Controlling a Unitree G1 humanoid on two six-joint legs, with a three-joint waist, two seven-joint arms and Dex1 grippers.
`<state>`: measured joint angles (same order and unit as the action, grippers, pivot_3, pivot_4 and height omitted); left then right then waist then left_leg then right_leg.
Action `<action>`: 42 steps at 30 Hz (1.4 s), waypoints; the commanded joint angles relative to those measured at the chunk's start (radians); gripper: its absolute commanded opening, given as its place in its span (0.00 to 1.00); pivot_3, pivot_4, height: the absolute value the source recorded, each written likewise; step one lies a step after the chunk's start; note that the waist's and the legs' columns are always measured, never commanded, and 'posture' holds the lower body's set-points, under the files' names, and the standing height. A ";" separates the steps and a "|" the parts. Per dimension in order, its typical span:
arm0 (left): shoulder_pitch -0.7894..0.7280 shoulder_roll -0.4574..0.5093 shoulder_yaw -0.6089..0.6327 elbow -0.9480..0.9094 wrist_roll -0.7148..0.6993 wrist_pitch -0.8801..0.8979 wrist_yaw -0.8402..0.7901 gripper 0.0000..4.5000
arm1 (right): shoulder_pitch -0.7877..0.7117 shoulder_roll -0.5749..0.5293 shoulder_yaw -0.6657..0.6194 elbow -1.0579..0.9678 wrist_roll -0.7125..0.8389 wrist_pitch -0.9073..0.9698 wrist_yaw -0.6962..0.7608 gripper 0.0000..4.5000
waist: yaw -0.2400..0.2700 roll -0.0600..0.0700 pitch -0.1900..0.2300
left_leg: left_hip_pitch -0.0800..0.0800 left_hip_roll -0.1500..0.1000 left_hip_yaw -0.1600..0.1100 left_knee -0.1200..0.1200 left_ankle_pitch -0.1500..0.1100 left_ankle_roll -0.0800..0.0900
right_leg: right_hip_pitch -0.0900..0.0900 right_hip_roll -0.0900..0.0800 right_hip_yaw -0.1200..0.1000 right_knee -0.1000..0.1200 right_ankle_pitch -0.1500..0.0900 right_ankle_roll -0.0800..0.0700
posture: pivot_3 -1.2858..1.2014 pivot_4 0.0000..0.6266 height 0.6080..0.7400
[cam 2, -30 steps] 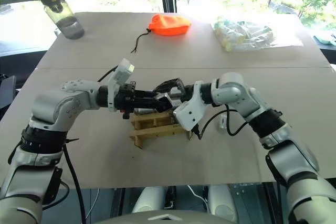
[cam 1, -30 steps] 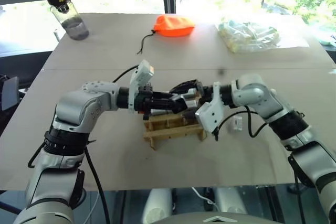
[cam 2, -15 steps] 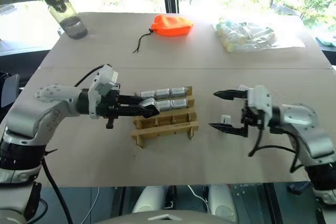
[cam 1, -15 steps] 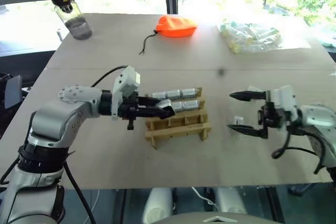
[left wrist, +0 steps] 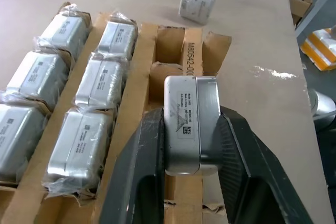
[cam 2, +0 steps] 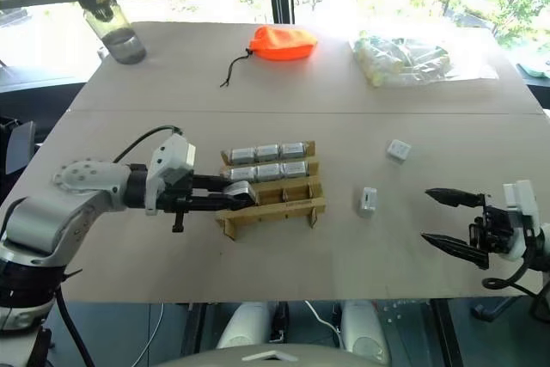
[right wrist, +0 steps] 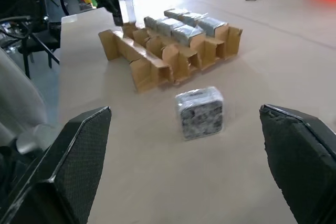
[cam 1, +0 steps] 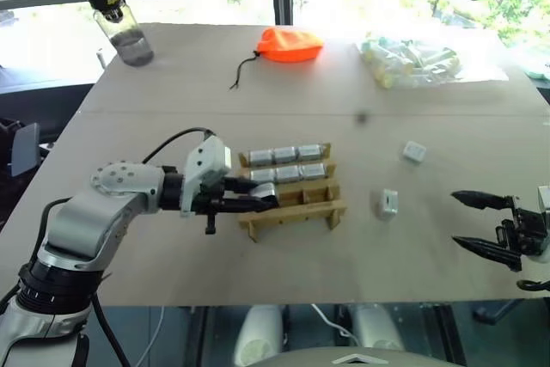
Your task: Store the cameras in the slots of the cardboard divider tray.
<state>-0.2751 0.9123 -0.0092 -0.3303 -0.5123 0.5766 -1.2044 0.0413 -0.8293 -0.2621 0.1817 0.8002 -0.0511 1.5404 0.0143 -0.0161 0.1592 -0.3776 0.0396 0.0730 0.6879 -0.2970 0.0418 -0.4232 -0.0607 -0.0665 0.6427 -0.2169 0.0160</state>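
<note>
I should close my right gripper on the opposite sides (cam 1: 414, 151) of the farther loose camera, the one that is nearer the clear plastic bag of pale tubes.
The cardboard divider tray (cam 1: 294, 214) lies mid-table, and its two back rows each hold three wrapped silver cameras (cam 1: 285, 155). My left gripper (cam 1: 260, 201) is shut on another silver camera (left wrist: 190, 124), held just above the left end of the tray's front row. Two loose cameras lie to the right of the tray, one close to it (cam 1: 387, 203) and one farther back (cam 1: 414, 152). Near the right front edge my right gripper (cam 1: 483, 224) stands open with nothing in it, pointing toward the nearer loose camera (right wrist: 199, 112).
At the back of the table stand a water bottle (cam 1: 120, 21), an orange drawstring pouch (cam 1: 287, 43) with a black cord, and a clear plastic bag of pale tubes (cam 1: 411, 59). The table's front edge runs just below my right gripper.
My right gripper has swung from the tray far out to the right, staying open. The left gripper has drawn back a little to the tray's left front, still gripping the camera.
</note>
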 commanded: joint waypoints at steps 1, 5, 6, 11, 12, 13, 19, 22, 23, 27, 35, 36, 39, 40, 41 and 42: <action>-0.009 0.006 0.004 0.003 0.018 -0.040 -0.002 0.17 | -0.023 -0.040 0.036 0.022 0.039 -0.098 0.074 1.00 | 0.001 0.000 0.000 | 0.000 0.000 0.000 0.000 0.000 0.000 | 0.000 0.000 0.000 0.000 0.000 0.000 | 0.52 0.24 0.89; -0.008 0.008 -0.011 0.014 0.049 -0.072 -0.010 0.17 | -0.058 -0.072 0.087 0.053 0.053 -0.130 0.074 1.00 | 0.001 0.000 0.000 | -0.001 -0.001 0.002 0.000 0.000 0.000 | 0.000 -0.002 0.000 -0.001 0.000 0.000 | 0.52 0.24 0.89; -0.008 0.006 -0.010 0.017 0.051 -0.076 -0.010 0.17 | -0.059 -0.079 0.097 0.059 0.052 -0.139 0.074 1.00 | 0.001 0.000 0.000 | -0.001 -0.001 0.002 0.000 0.000 0.000 | 0.000 -0.002 0.000 -0.001 0.000 0.000 | 0.52 0.24 0.89; -0.021 -0.011 -0.037 0.049 0.093 -0.137 -0.012 0.17 | -0.066 -0.098 0.128 0.076 0.067 -0.158 0.074 1.00 | 0.001 0.000 0.000 | -0.001 -0.001 0.000 0.000 0.000 0.000 | 0.000 -0.002 -0.001 -0.001 0.000 0.000 | 0.52 0.24 0.89; -0.028 -0.009 -0.054 0.062 0.116 -0.156 -0.017 0.17 | -0.064 -0.103 0.131 0.075 0.070 -0.153 0.074 1.00 | 0.001 0.000 0.000 | -0.001 -0.001 0.000 0.000 0.000 0.000 | 0.000 -0.002 -0.001 -0.001 0.000 0.000 | 0.52 0.24 0.89; -0.035 -0.007 -0.071 0.077 0.141 -0.182 -0.023 0.17 | -0.064 -0.105 0.134 0.076 0.071 -0.151 0.074 1.00 | 0.001 0.000 0.000 | -0.001 -0.001 0.000 0.000 0.000 0.000 | 0.000 -0.001 -0.001 -0.001 0.000 0.000 | 0.52 0.24 0.89; -0.094 -0.001 -0.127 0.177 0.204 -0.284 -0.106 0.17 | -0.071 -0.113 0.139 0.086 0.075 -0.161 0.074 1.00 | 0.000 0.000 0.000 | 0.000 -0.001 0.001 0.000 0.000 0.000 | 0.000 -0.001 -0.001 -0.001 0.000 0.000 | 0.52 0.24 0.89; -0.133 -0.018 -0.139 0.226 0.214 -0.309 -0.118 0.17 | -0.062 -0.118 0.134 0.084 0.077 -0.164 0.074 1.00 | 0.000 0.000 0.000 | 0.000 -0.001 0.001 0.000 0.000 0.000 | 0.000 -0.001 -0.001 -0.001 0.000 0.000 | 0.52 0.24 0.89; -0.140 -0.019 -0.143 0.230 0.212 -0.308 -0.127 0.17 | -0.056 -0.120 0.134 0.079 0.078 -0.164 0.074 1.00 | 0.000 0.000 0.000 | 0.000 -0.001 0.001 0.000 0.000 0.000 | 0.000 -0.001 -0.001 -0.001 0.000 0.000 | 0.52 0.24 0.89; -0.152 -0.015 -0.158 0.244 0.225 -0.319 -0.156 0.40 | -0.044 -0.120 0.131 0.068 0.081 -0.162 0.074 1.00 | 0.001 0.000 0.000 | -0.001 -0.001 0.001 0.000 0.000 0.000 | 0.000 -0.001 -0.001 -0.001 0.000 0.000 | 0.52 0.24 0.89; -0.171 -0.058 -0.118 0.210 0.196 -0.305 -0.132 0.96 | -0.031 -0.098 0.095 0.052 0.038 -0.139 0.043 1.00 | 0.004 0.000 0.000 | -0.001 -0.001 0.000 0.001 0.000 0.000 | 0.000 -0.001 -0.002 0.000 0.000 0.000 | 0.52 0.24 0.89; -0.168 -0.066 -0.101 0.183 0.173 -0.288 -0.122 0.96 | -0.018 -0.089 0.080 0.031 0.026 -0.113 -0.003 1.00 | 0.006 0.000 0.000 | -0.001 -0.001 0.000 0.001 0.000 0.000 | 0.001 -0.001 -0.002 0.000 0.000 0.000 | 0.52 0.24 0.89; -0.122 -0.066 -0.033 0.054 0.038 -0.163 -0.100 0.96 | 0.062 -0.045 0.034 -0.121 0.011 -0.019 -0.196 1.00 | 0.005 0.000 0.000 | -0.003 0.000 -0.001 0.002 0.000 0.000 | 0.000 -0.002 -0.001 0.000 0.000 0.000 | 0.52 0.24 0.89; -0.105 -0.058 -0.011 0.019 0.000 -0.118 -0.090 0.96 | 0.097 -0.031 0.022 -0.188 0.018 0.019 -0.247 1.00 | 0.004 0.000 0.000 | -0.002 0.000 -0.001 0.002 0.000 0.000 | 0.000 -0.002 0.000 0.000 0.000 0.000 | 0.52 0.24 0.89; -0.090 -0.046 0.012 -0.008 -0.039 -0.062 -0.076 0.96 | 0.130 -0.013 0.011 -0.252 0.027 0.052 -0.297 1.00 | 0.002 0.000 0.000 | -0.002 0.000 -0.001 0.002 0.000 0.000 | 0.000 -0.003 0.000 0.000 0.000 0.000 | 0.52 0.24 0.89; -0.071 -0.030 0.044 -0.034 -0.074 -0.011 -0.060 0.96 | 0.168 0.025 0.006 -0.343 0.037 0.078 -0.375 1.00 | 0.001 0.000 0.000 | -0.002 0.000 -0.001 0.001 0.000 0.000 | 0.000 -0.003 0.000 0.000 0.000 0.000 | 0.52 0.24 0.89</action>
<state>-0.3628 0.8538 -0.0259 -0.3085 -0.5191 0.4909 -1.2864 0.1843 -0.8293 -0.2180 -0.0340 0.8082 -0.0157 1.2615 0.0152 -0.0159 0.1589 -0.3797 0.0396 0.0715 0.6881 -0.2971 0.0415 -0.4234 -0.0639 -0.0667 0.6430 -0.2168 0.0163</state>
